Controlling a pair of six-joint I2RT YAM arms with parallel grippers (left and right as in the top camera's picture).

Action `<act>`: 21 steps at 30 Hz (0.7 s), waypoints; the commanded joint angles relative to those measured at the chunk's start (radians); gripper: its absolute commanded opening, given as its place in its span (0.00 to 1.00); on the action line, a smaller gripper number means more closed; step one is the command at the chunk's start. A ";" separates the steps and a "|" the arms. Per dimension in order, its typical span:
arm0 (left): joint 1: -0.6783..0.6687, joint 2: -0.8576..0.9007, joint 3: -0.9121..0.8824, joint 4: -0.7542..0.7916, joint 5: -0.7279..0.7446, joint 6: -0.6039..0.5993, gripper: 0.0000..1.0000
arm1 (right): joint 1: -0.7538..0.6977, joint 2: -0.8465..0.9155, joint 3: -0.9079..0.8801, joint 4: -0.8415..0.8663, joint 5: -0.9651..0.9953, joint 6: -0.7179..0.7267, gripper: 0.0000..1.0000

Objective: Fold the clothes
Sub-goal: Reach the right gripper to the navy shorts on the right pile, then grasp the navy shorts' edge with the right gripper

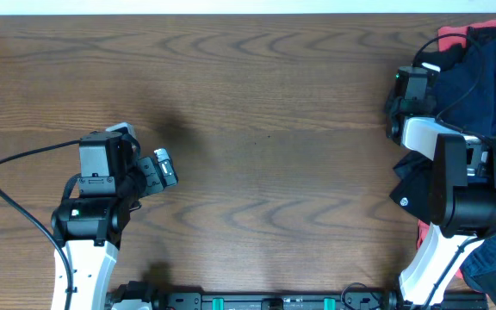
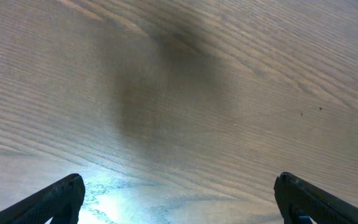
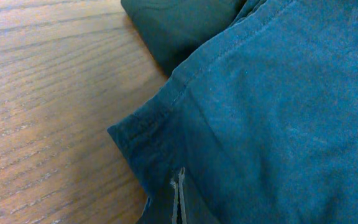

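The closed fingers of my right gripper are inward of the navy garment's hemmed corner, so I need to open them and pinch the corner's tip (image 3: 118,132) before I pull the garment.
The clothes lie in a heap at the table's right edge: navy pieces (image 1: 489,95), a coral-red piece (image 1: 489,34) at the back and a black piece (image 1: 413,185) lower down. My right gripper (image 1: 412,86) is at the heap's left side. In the right wrist view its fingers (image 3: 180,190) are pressed together on the hemmed corner of a navy garment (image 3: 278,112), with a darker piece (image 3: 179,25) behind. My left gripper (image 1: 164,168) is open and empty over bare wood at the left; its fingertips (image 2: 179,190) are far apart.
The wooden table (image 1: 265,129) spans the view between the arms. The left arm's black cable (image 1: 7,185) loops at the far left. The right arm's body (image 1: 455,194) covers part of the heap.
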 commanded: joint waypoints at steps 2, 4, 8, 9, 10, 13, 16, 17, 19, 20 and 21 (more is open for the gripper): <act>0.004 0.000 0.016 0.000 0.011 -0.006 0.99 | -0.016 -0.030 0.039 -0.005 0.004 0.014 0.01; 0.004 0.000 0.016 0.000 0.011 -0.006 0.99 | -0.015 -0.057 0.054 -0.009 -0.019 -0.003 0.01; 0.004 0.000 0.016 0.000 0.011 -0.006 0.99 | -0.016 -0.076 0.091 -0.057 -0.032 -0.012 0.01; 0.004 0.000 0.016 0.000 0.011 -0.006 0.99 | -0.016 -0.072 0.092 -0.069 -0.037 -0.012 0.01; 0.004 0.000 0.016 0.000 0.011 -0.006 0.99 | -0.016 -0.068 0.092 -0.076 -0.056 -0.012 0.08; 0.004 0.000 0.016 0.000 0.011 -0.006 0.99 | -0.014 -0.026 0.092 -0.076 -0.092 -0.012 0.35; 0.004 0.000 0.016 0.000 0.011 -0.006 0.99 | -0.014 0.021 0.092 -0.074 -0.090 -0.011 0.48; 0.004 0.000 0.016 0.000 0.011 -0.006 0.99 | -0.014 0.038 0.092 -0.069 -0.090 -0.012 0.48; 0.004 0.000 0.016 0.000 0.011 -0.006 0.99 | -0.014 0.066 0.092 -0.055 -0.089 -0.012 0.49; 0.004 0.000 0.016 0.000 0.011 -0.006 0.99 | -0.016 0.077 0.092 -0.051 -0.080 -0.012 0.49; 0.004 0.000 0.016 0.000 0.011 -0.006 0.99 | -0.017 0.087 0.092 -0.046 -0.074 -0.011 0.49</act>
